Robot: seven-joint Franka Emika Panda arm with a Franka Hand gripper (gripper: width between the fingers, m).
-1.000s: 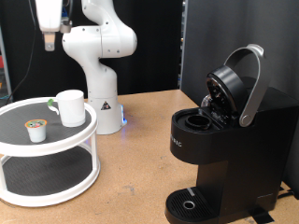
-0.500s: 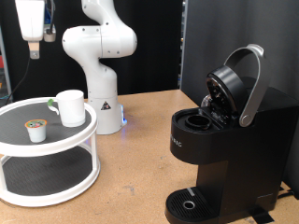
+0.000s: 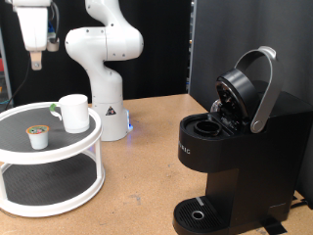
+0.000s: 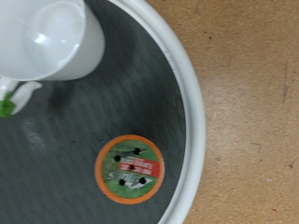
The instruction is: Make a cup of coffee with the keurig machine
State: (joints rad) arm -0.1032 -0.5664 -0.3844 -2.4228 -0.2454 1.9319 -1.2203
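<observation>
The small pod beside the white cup is next for my gripper, which should go to it and close on the pod's orange rim (image 3: 37, 130) (image 4: 160, 170).
The white cup (image 3: 73, 113) stands upright on the top tier of a round white stand (image 3: 70, 145), its green-tinted handle towards the exterior view's left. A small pod (image 3: 37, 136) with an orange-rimmed green lid sits beside it. The black keurig machine (image 3: 230, 147) stands at the exterior view's right with its lid raised and the pod chamber open. My gripper (image 3: 36, 61) hangs high above the stand at the exterior view's top left, holding nothing. The wrist view looks down on the cup (image 4: 51, 37), the pod (image 4: 130, 169) and the stand's rim (image 4: 192, 112); no fingers show there.
The white robot base (image 3: 106, 88) stands behind the stand. The stand has a lower tier (image 3: 49, 191). Bare wooden tabletop (image 3: 147, 186) lies between the stand and the machine. A dark panel rises behind the machine.
My gripper has moved towards the exterior view's left, from above the cup to above the stand's left part. Cup, pod and machine have not moved.
</observation>
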